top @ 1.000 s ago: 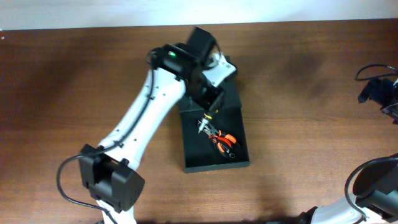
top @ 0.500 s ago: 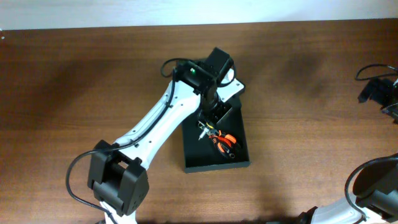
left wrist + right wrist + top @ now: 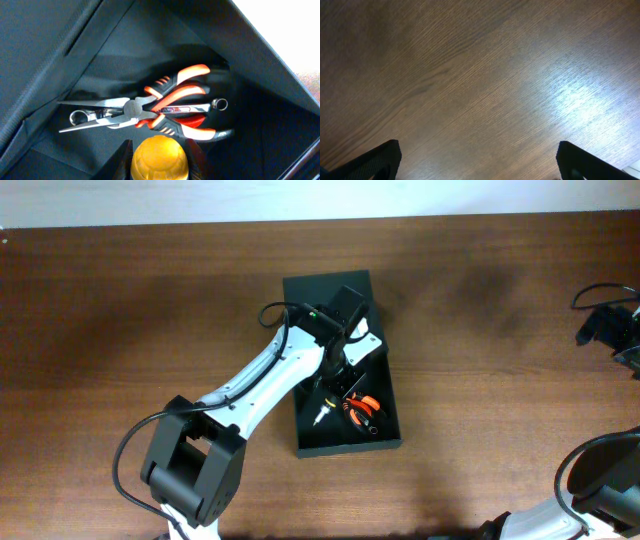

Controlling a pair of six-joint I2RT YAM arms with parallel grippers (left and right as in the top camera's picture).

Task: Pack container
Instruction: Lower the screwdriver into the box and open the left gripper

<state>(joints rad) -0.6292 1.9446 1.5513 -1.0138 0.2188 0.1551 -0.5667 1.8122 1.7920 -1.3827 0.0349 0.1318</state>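
The yellow-handled screwdriver will go down from my left gripper across the jaws of the orange-and-black pliers (image 3: 338, 394) (image 3: 130, 121) inside the box.
The container (image 3: 345, 446) is a dark box lying open mid-table, its flap lid (image 3: 318, 286) laid flat behind it. My left gripper (image 3: 336, 378) reaches down into it, shut on a yellow-handled screwdriver (image 3: 322, 411) whose tip points toward the box's front. In the left wrist view the yellow handle (image 3: 159, 157) sits clamped between the jaws of my left gripper (image 3: 159, 150). Below it, on the box floor, lie orange-and-black pliers (image 3: 175, 100) and a silver wrench (image 3: 95, 115). My right gripper (image 3: 480, 160) stands open over bare wood at the far right edge (image 3: 612, 330).
The container's dark walls (image 3: 60, 40) close in around the left gripper. Orange pliers (image 3: 363, 408) occupy the box's right front part. A black cable (image 3: 600, 293) runs by the right arm. Brown tabletop (image 3: 500, 380) surrounds the box.
My left arm has moved toward the front and down into the container with the screwdriver still held. The flap lid behind it is now uncovered. The right arm has not moved.
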